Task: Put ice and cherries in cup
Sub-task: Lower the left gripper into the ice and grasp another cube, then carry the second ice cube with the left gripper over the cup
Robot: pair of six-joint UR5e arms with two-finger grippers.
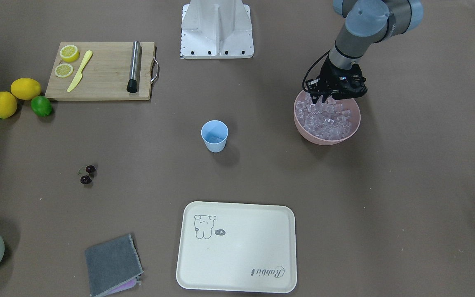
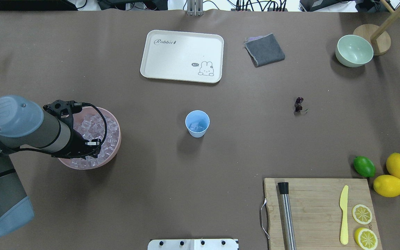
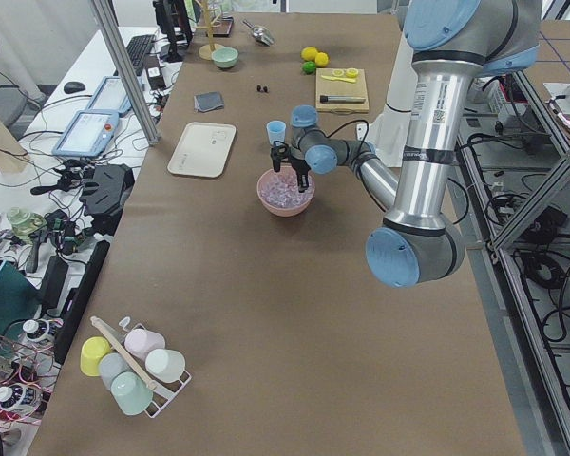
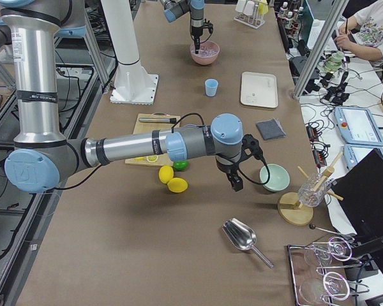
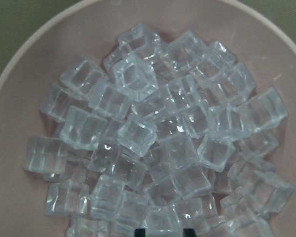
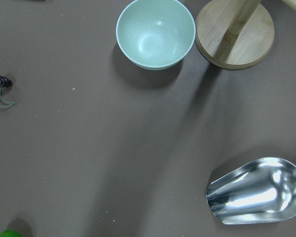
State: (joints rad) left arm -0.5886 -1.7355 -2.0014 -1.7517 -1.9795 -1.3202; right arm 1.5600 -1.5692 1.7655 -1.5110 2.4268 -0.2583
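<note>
My left gripper should first carry the ice cube out of the pink bowl and release it only at the light blue cup [image 1: 215, 137], so that it rests on the little ice inside the cup.
The light blue cup [image 1: 214, 135] stands upright mid-table, with a little ice showing inside it in the overhead view [image 2: 197, 125]. The ice [image 5: 153, 133] fills the pink bowl [image 1: 303, 128]. My left gripper [image 1: 323, 98] reaches down into that bowl. In the left wrist view its fingertips [image 5: 139, 232] stand close together around one ice cube [image 5: 163, 219]. The cherries [image 1: 88, 174] lie on the table away from the cup, and also at the left edge of the right wrist view [image 6: 0, 89]. My right gripper [image 4: 236, 182] hangs open near the pale green bowl.
A cream tray [image 1: 237, 247] and a grey cloth [image 1: 113, 264] lie across the table from the robot. A cutting board [image 1: 101, 70] holds lemon halves, a knife and a metal rod. Lemons and a lime [image 1: 41, 105] lie beside it. A green bowl [image 6: 155, 32], wooden stand [image 6: 234, 34] and metal scoop [image 6: 256, 190] lie below my right wrist.
</note>
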